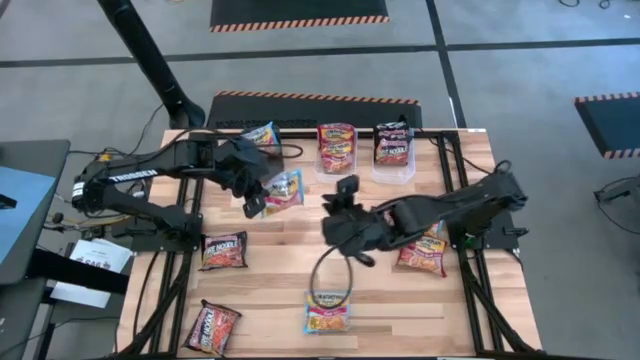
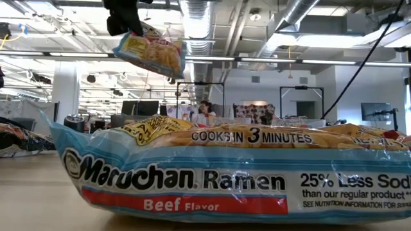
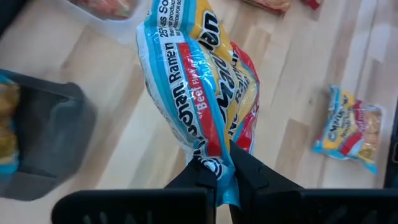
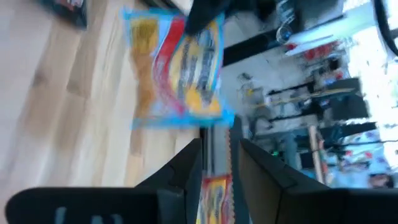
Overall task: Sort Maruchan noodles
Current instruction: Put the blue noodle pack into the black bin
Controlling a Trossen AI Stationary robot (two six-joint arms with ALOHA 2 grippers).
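The robot's left gripper needs to release its light blue Maruchan packet in the black bin (image 1: 265, 155) (image 3: 36, 134), against the light blue packet inside. The held packet is well above the table now.
My left gripper (image 1: 255, 198) is shut on a light blue Maruchan packet (image 1: 284, 190), held in the air over the table's far left part; the low view shows that packet (image 2: 151, 52) well above the table. My right gripper (image 4: 221, 155) stands open over the table's middle (image 1: 335, 215), nothing between its fingers. Another light blue packet (image 1: 327, 312) lies flat near the front edge. Two black/red packets (image 1: 223, 250) (image 1: 212, 326) lie at the front left. A red/orange packet (image 1: 422, 253) lies under the right arm. My left gripper pinches the packet's sealed end edge (image 3: 214, 163) between its two fingers. The fingers slant down from the table's left. The packet is lifted clear of the table, and it reaches away from the fingertips, crumpled along its length.
Three bins stand along the far edge: a black one (image 1: 262, 138) with a light blue packet, a clear one (image 1: 336, 146) with red/orange packets, a clear one (image 1: 393, 146) with black/red packets. Bare wood lies at the front right.
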